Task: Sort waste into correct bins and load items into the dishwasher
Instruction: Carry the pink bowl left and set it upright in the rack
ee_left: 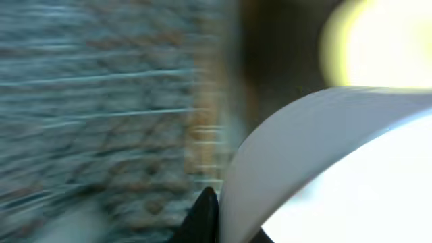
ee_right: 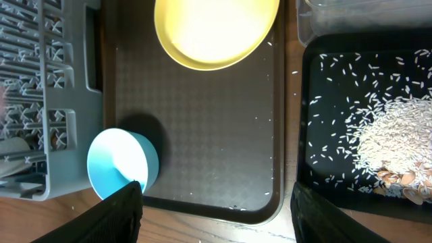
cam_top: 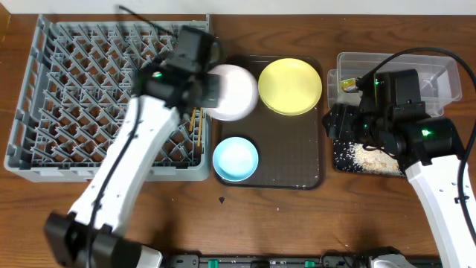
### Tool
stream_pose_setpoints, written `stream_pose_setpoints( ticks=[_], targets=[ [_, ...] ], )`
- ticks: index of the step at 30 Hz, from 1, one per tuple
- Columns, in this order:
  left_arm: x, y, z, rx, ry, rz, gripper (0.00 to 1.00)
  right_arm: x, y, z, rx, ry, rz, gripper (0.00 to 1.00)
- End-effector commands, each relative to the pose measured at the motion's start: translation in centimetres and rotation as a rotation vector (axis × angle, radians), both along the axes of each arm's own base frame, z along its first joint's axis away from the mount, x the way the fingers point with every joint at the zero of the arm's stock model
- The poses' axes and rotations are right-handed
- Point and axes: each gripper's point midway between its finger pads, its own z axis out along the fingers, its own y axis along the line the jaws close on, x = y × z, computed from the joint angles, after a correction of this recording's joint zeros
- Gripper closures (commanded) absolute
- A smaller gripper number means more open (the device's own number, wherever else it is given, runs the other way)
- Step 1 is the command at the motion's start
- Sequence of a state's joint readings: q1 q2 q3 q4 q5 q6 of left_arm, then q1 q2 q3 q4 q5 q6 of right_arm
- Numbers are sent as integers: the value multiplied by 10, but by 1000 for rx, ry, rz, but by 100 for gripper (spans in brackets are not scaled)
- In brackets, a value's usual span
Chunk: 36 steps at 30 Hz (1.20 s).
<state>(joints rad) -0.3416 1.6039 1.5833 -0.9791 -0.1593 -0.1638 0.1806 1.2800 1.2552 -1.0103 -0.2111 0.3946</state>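
My left gripper is going to let go of the white bowl in the grey dish rack point(cam_top: 162, 106) point(ee_left: 131, 81), beside the chopsticks.
My left gripper point(cam_top: 212, 88) is shut on the rim of the white bowl point(cam_top: 236, 91) and holds it over the right edge of the grey dish rack point(cam_top: 89, 97). The left wrist view is blurred; the white bowl point(ee_left: 337, 169) fills its lower right part beside my dark finger point(ee_left: 229, 226). My right gripper point(ee_right: 216, 216) is open and empty beside the brown tray's right edge, above the left part of the black tray point(ee_right: 317, 121). The yellow plate point(cam_top: 290, 85) and the light blue bowl point(cam_top: 236, 158) sit on the brown tray. Rice crumbs point(cam_top: 368, 155) lie in the black tray point(cam_top: 338, 162). Chopsticks point(cam_top: 197, 123) lie in the rack.
The dark brown serving tray point(cam_top: 297, 175) lies between the rack and the bins. The clear tub point(cam_top: 446, 71) stands behind the black tray, with something small and green-yellow point(cam_top: 348, 85) inside. The right wrist view shows the plate point(ee_right: 216, 30), blue bowl point(ee_right: 121, 165) and rack point(ee_right: 47, 81).
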Motion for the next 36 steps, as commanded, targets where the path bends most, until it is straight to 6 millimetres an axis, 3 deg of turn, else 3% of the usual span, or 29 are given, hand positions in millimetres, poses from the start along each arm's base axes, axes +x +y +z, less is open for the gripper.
stream_pose_setpoints(
  ticks=[1,4,10,15,21,30,36],
  targets=[
    [6,96,26,499,-113,281,93,1,0,5,13,-11,-11,32],
    [3,122,31,663,-118,351,93,2,0,5,14,-13,-11,32],
    [8,141,35,874,-126,415,92,2,0,5,14,-12,-11,32],
    [18,138,12,918,-86,398,93,2,0,5,14,-13,-11,32],
    [27,147,5,1130,-90,432,93,2,0,5,14,-12,-11,32],
    [38,143,-40,1189,1,366,93,2,0,5,14,-12,-11,31],
    [40,128,-46,1183,-17,339,93,2,0,5,14,-13,-11,31]
  ],
)
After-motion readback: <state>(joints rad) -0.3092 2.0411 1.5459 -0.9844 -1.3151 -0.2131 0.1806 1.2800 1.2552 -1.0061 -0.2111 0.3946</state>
